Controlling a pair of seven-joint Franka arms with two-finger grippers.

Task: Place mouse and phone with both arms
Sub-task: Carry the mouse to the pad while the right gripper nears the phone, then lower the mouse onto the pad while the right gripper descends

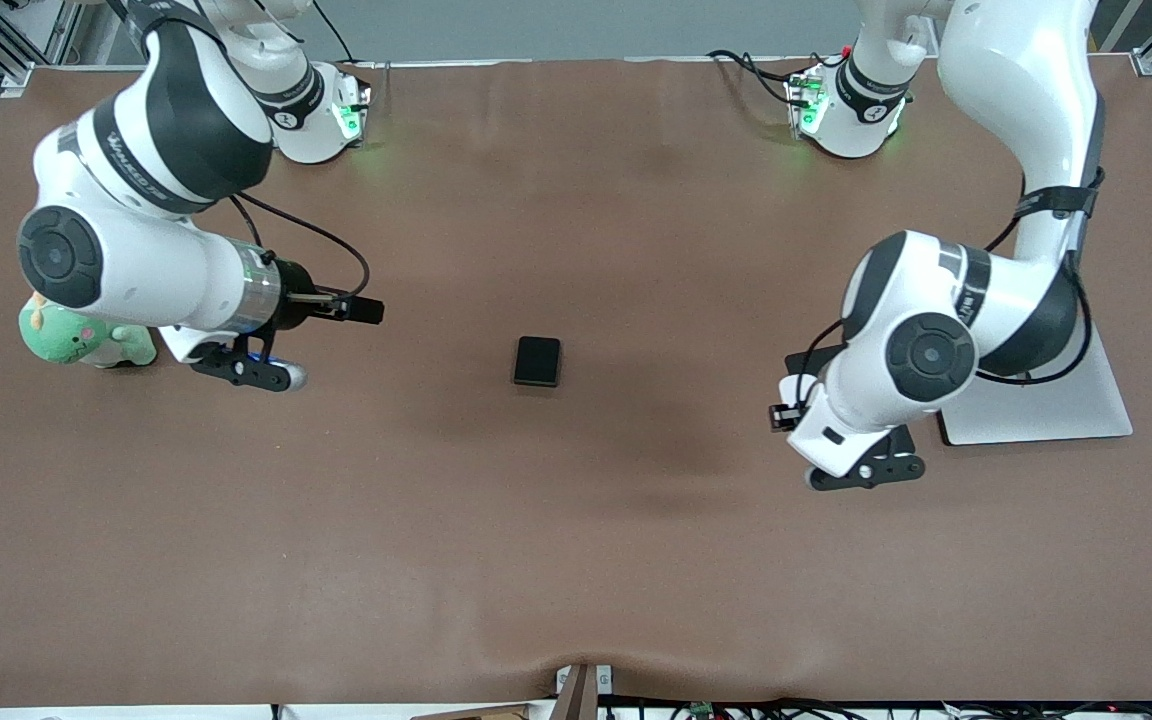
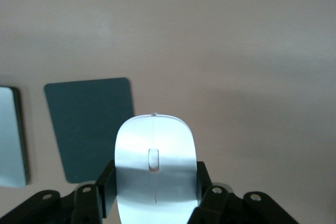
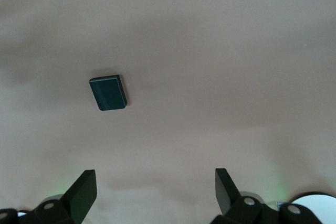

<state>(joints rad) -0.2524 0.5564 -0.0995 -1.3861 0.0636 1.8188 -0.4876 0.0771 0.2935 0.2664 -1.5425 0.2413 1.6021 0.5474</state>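
My left gripper has the white mouse, held above the table beside the mat. Next, I let go of it on the middle of the flat black mat [image 1: 853, 406] [image 2: 96, 130].
The white mouse [image 2: 155, 145] sits between the fingers of my left gripper [image 2: 156, 182], which is shut on it and holds it above the table beside a flat black mat [image 2: 89, 124]. In the front view the left gripper [image 1: 866, 472] is over the mat's [image 1: 802, 361] edge and the mouse shows in part at the fingers. The black phone [image 1: 537, 361] lies flat at the middle of the table. It also shows in the right wrist view [image 3: 108, 93]. My right gripper [image 3: 155, 184] is open and empty, high over the table [image 1: 251, 372] toward the right arm's end, well apart from the phone.
A silver flat slab [image 1: 1036, 405] lies next to the mat at the left arm's end, also seen in the left wrist view [image 2: 9, 135]. A green plush toy [image 1: 71, 338] sits under the right arm. The brown table cloth [image 1: 576, 520] covers the whole table.
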